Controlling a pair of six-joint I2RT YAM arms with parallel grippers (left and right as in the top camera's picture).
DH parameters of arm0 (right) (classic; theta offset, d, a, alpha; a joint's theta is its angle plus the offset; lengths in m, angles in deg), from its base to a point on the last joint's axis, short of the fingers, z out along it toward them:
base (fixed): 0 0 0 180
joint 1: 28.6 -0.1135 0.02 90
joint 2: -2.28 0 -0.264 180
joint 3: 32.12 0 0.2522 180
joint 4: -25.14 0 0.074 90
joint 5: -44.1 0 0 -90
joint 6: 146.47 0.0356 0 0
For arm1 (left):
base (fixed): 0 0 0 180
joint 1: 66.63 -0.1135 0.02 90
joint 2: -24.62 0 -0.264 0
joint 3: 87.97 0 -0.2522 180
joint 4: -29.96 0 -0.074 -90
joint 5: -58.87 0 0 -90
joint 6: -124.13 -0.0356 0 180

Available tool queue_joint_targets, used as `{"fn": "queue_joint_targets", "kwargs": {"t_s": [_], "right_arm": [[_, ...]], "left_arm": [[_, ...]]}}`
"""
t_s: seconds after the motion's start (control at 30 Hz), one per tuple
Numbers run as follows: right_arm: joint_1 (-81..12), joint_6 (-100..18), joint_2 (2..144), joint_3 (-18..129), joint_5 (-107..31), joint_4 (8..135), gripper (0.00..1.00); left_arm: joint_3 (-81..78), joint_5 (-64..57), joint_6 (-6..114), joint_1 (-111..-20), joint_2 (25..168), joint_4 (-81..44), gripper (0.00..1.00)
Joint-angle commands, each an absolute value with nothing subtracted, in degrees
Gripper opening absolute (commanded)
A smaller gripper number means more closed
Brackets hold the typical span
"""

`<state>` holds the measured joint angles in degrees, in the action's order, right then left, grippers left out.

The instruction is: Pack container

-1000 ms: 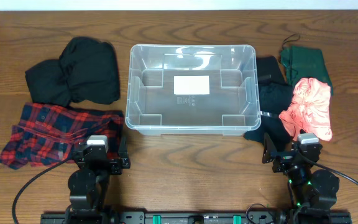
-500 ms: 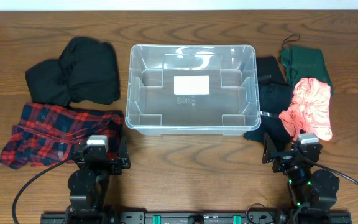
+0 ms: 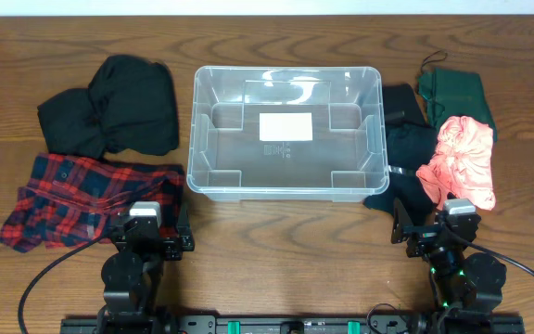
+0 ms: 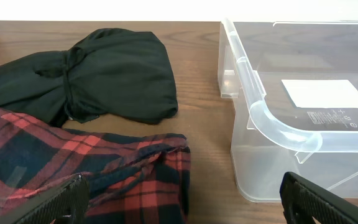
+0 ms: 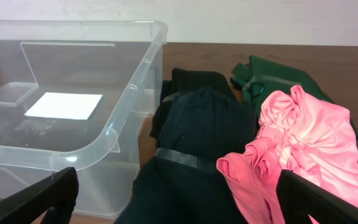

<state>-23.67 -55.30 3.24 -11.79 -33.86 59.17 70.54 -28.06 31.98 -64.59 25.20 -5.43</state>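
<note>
The pink garment has an outer edge that faces away from the container. My right gripper goes there next and closes on the middle of its outer edge (image 3: 484,158) (image 5: 353,149).
The clear plastic container (image 3: 286,70) stands at the table's middle back, with only a white label on its base; its rim also shows in the left wrist view (image 4: 272,121) and the right wrist view (image 5: 114,140). My left gripper (image 3: 146,237) is open and empty near the front edge, its fingers wide apart (image 4: 182,202) over a red plaid shirt (image 3: 82,195). My right gripper (image 3: 438,237) is open and empty (image 5: 176,196), low in front of a black garment (image 3: 406,148) and a pink garment (image 3: 462,162).
A black garment (image 3: 114,102) lies left of the container, behind the plaid shirt (image 4: 73,162). A dark green garment (image 3: 457,93) lies at the back right, behind the pink garment (image 5: 303,143). Bare wood runs along the front between the arms.
</note>
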Motion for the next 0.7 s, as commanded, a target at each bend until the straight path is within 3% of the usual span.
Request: {"fn": "queue_joint_targets", "kwargs": {"t_s": [0.0, 0.47, 0.67], "right_arm": [[-23.4, -55.9, 2.9, -12.2, -33.4, 59.2, 0.99], [-23.4, -38.7, 3.9, -10.3, -21.5, 49.3, 0.99], [-23.4, -39.3, 18.5, 4.3, -23.9, 57.3, 0.99]], "left_arm": [[71.7, -27.5, 31.8, -64.5, 24.9, -5.6, 0.98], [71.7, -27.5, 31.8, -64.5, 24.9, -5.6, 0.98], [71.7, -27.5, 31.8, -64.5, 24.9, -5.6, 0.98]]}}
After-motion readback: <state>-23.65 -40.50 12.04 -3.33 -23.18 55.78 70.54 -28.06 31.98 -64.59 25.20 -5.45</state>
